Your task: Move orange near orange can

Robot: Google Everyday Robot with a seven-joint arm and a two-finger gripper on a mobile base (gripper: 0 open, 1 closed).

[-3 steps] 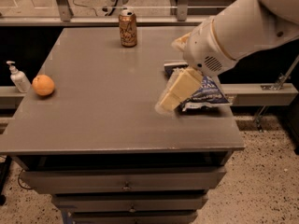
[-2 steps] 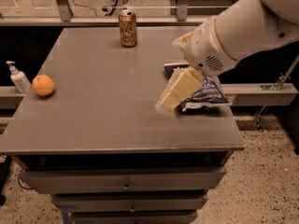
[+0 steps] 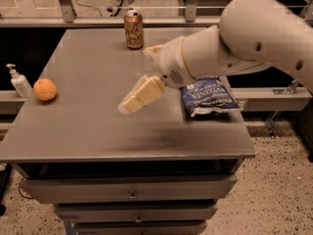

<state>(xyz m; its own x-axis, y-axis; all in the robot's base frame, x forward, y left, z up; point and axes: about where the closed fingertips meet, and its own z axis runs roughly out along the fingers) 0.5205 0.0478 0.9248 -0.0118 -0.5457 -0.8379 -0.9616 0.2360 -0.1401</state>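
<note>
Next, I reach the orange beside the white soap pump bottle and close my gripper around the orange's middle [image 3: 45,90].
The orange [image 3: 45,89] lies at the left edge of the grey table [image 3: 98,131]. The orange can [image 3: 133,29] stands upright at the table's far edge, near the middle. My gripper [image 3: 131,103] hangs over the middle of the table, pointing down and to the left. It is well to the right of the orange and in front of the can. It holds nothing that I can see.
A dark blue chip bag [image 3: 208,97] lies on the right side of the table, partly under my arm. A white soap pump bottle [image 3: 19,81] stands just off the table's left edge, beside the orange. Drawers sit below the tabletop.
My arm and gripper have moved left, from above the chip bag to over the middle of the table. The orange, the can and the bag have not moved.
</note>
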